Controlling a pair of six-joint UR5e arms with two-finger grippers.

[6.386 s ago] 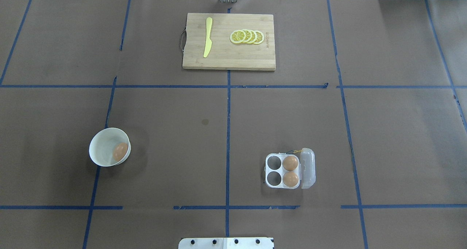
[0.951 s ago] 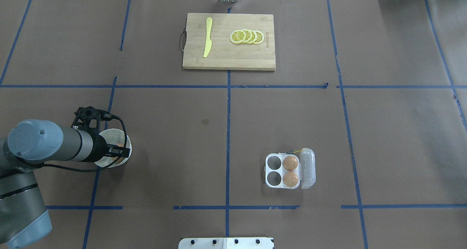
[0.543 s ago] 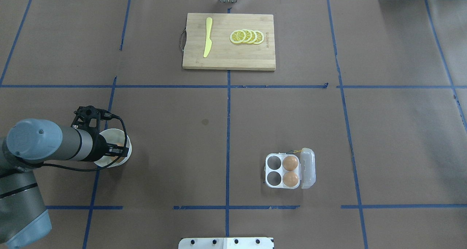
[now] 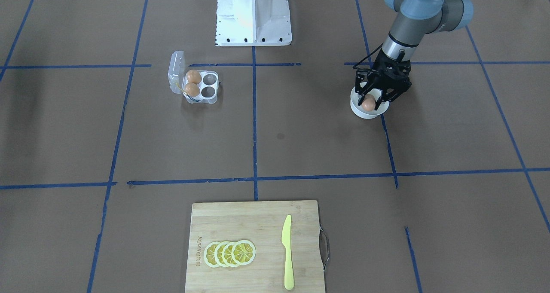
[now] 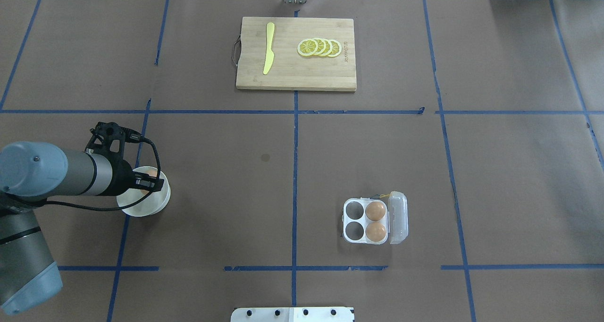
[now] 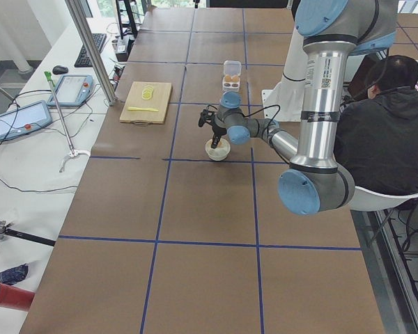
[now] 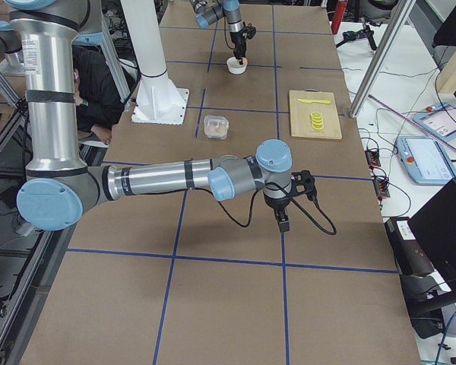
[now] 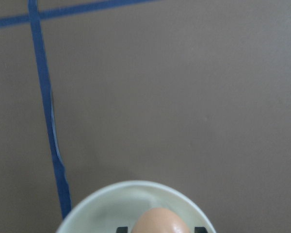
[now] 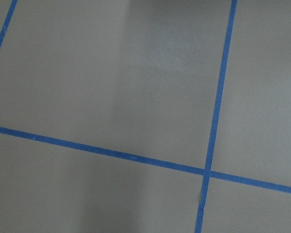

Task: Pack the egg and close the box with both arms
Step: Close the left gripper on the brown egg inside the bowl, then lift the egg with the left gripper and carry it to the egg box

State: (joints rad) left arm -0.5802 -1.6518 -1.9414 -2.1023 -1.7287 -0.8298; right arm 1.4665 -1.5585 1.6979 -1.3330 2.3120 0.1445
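I will let go of the orange-brown egg with my left gripper in the box's empty cup nearer the cutting board (image 4: 207,91).
My left gripper (image 4: 368,100) is shut on an orange-brown egg (image 4: 368,105) just over the round white bowl (image 4: 360,111). In the left wrist view the egg (image 8: 157,221) sits between the two black fingertips (image 8: 121,229) above the bowl's rim (image 8: 136,186). The box (image 5: 353,222) stands to the right of the table's middle with its clear lid (image 5: 398,216) open. Two eggs (image 5: 375,211) fill its right-hand cups and the two left cups are empty. My right gripper (image 7: 283,221) shows only in the exterior right view, over bare table far from the box; I cannot tell its state.
A wooden cutting board (image 5: 296,72) with lemon slices (image 5: 320,47) and a yellow knife (image 5: 268,48) lies at the far side. The white base block (image 4: 253,13) is at the robot's edge. A person (image 6: 383,132) sits beside the robot's base.
The left arm came in over the bowl and closed on the egg. Since half a second ago it has drawn back and up, and the egg has left the bowl's bottom.
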